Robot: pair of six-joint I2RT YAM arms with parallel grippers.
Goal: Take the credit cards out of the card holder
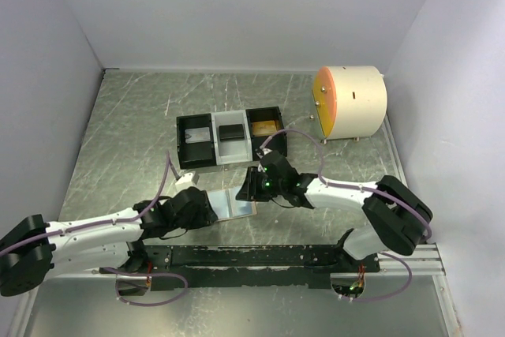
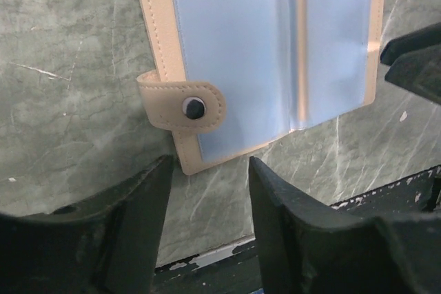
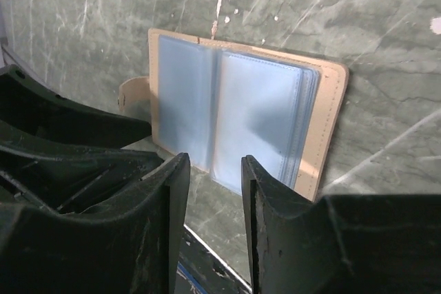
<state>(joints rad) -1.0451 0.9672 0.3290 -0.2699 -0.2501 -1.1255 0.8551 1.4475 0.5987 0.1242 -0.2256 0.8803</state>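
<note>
The card holder's near corner is lying loose beyond my left gripper's fingers, so next I pinch it by the snap tab [image 2: 187,147] before my right gripper turns the sleeves.
The card holder [image 1: 234,204] lies open on the table, pale blue sleeves up, tan border around them. Its snap tab [image 2: 186,107] points toward my left gripper [image 2: 210,177], which is open just short of the wallet's near corner, nothing between its fingers. My right gripper [image 3: 215,170] is open too, hovering at the opposite edge of the card holder [image 3: 241,118] and touching nothing. No card shows in the sleeves [image 2: 269,53]. The credit cards lie in the tray: a silver-grey one [image 1: 197,136], a black one [image 1: 231,132] and a gold one [image 1: 265,126].
The three-compartment black-and-white tray [image 1: 229,162] stands just beyond the wallet. A cream cylinder with an orange face [image 1: 349,102] sits at the back right. White walls close the table on three sides. The arms' mounting rail [image 1: 260,256] runs along the near edge.
</note>
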